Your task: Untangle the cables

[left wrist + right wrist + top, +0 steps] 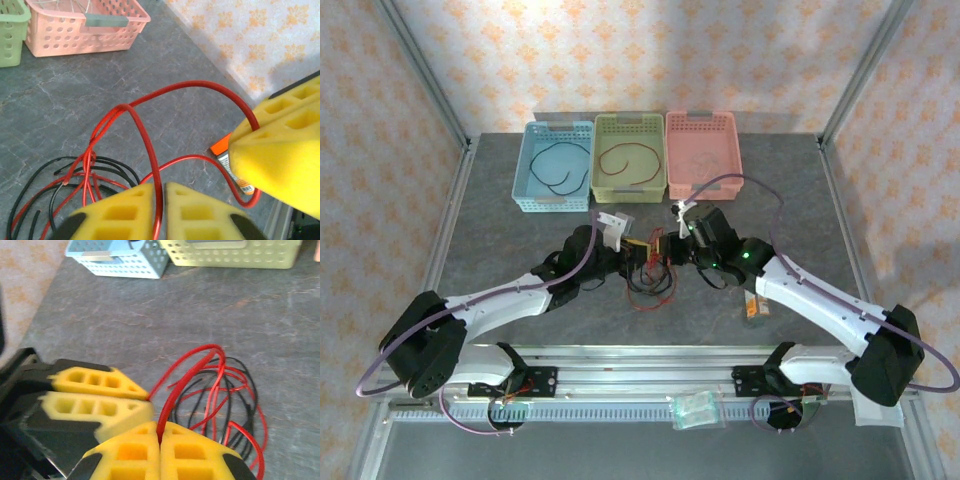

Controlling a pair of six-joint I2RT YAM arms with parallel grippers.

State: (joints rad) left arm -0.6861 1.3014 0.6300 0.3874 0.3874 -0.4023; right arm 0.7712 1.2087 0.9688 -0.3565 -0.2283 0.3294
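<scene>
My right gripper is to let go of the red cable on the grey table (pixel 691 271) (pixel 295 420) next to the tangle, toward the orange-capped tube.
The cables (pixel 650 285) lie as a tangle of red and black loops on the grey table, just in front of both grippers. In the left wrist view my left gripper (pixel 159 187) is shut on a red cable (pixel 150 145) that arches up out of the tangle (pixel 85 172). My right gripper (pixel 160 429) is also shut on a red cable (pixel 182 382), close beside the left one's yellow fingers (pixel 95 395). From above, the left gripper (pixel 638 250) and the right gripper (pixel 672 245) almost meet over the tangle. More black and red loops (pixel 225 395) lie flat behind.
Three baskets stand at the back: blue (pixel 525 185) holding a black cable, green (pixel 600 185) holding a red cable, pink (pixel 732 170). A small orange-capped tube (pixel 753 310) lies right of the tangle. A plastic bag (pixel 695 408) rests on the front rail.
</scene>
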